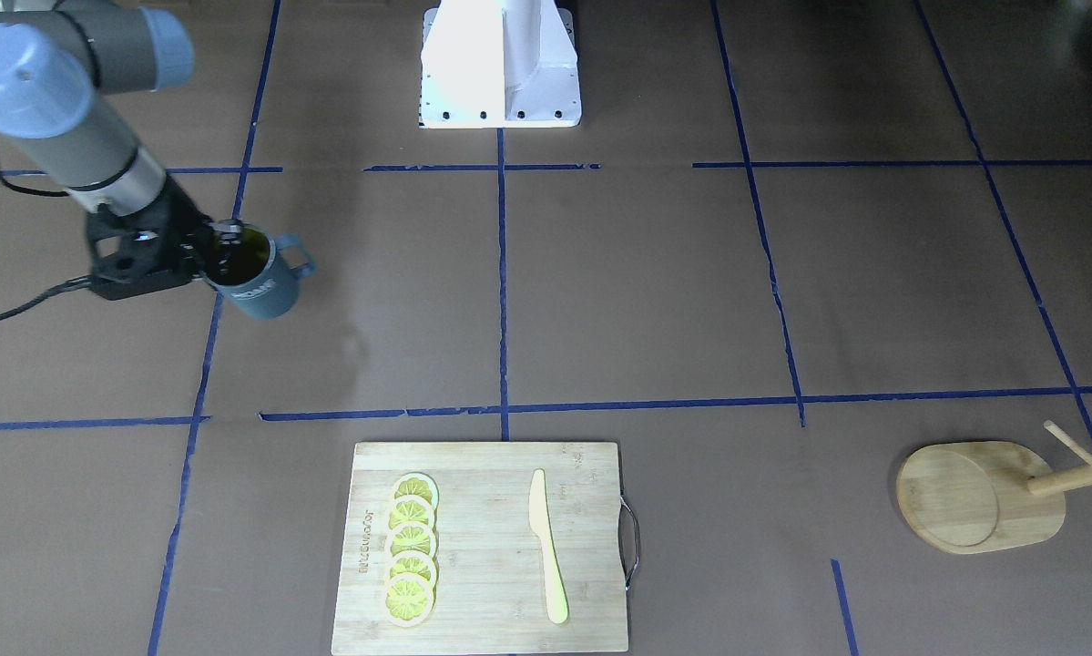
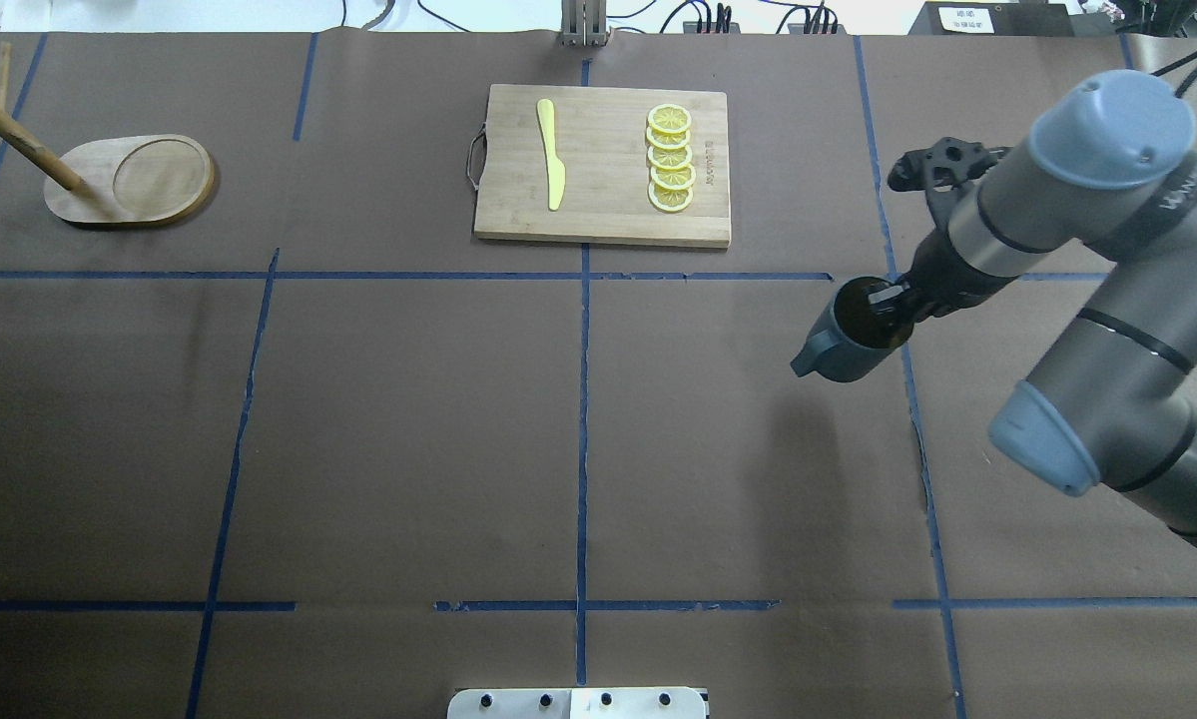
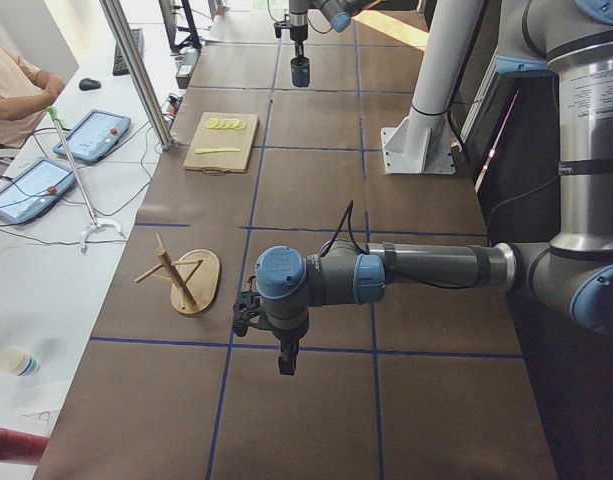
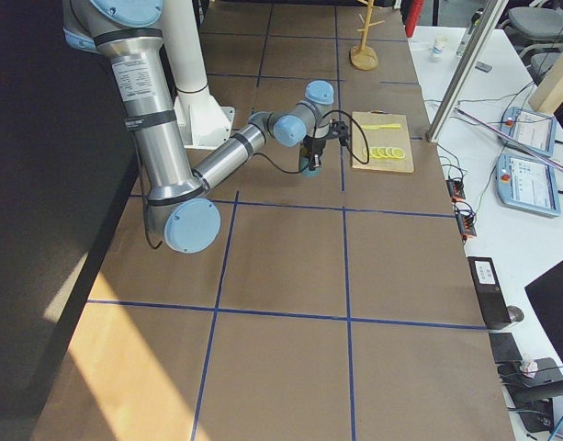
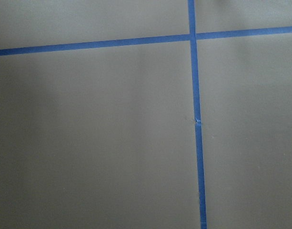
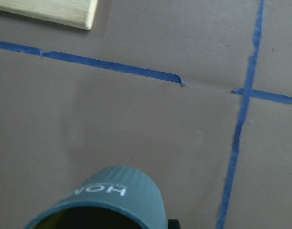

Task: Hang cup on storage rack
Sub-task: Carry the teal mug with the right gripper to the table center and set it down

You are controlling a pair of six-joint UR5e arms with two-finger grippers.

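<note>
The robot's right gripper will release the cup, now held upright a little above the table, on the blue tape line (image 1: 516,302) between the robot base and the cutting board.
My right gripper (image 2: 893,300) is shut on the rim of the cup (image 2: 846,338), a smooth blue-grey mug with a yellow inside. It holds the cup upright a little above the table, on the robot's right side. In the front-facing view the cup (image 1: 259,278) has its handle towards the table's middle. The right wrist view shows its "HOME" lettering (image 6: 95,191). The storage rack (image 2: 129,180), with a wooden oval base and a pegged post, stands far off at the table's far left corner (image 1: 974,497). My left gripper (image 3: 286,362) shows only in the exterior left view, low over bare table; I cannot tell whether it is open.
A bamboo cutting board (image 2: 603,215) with several lemon slices (image 2: 670,158) and a yellow knife (image 2: 550,150) lies at the far middle. The white robot base (image 1: 500,64) stands at the near edge. Blue tape lines cross the brown table.
</note>
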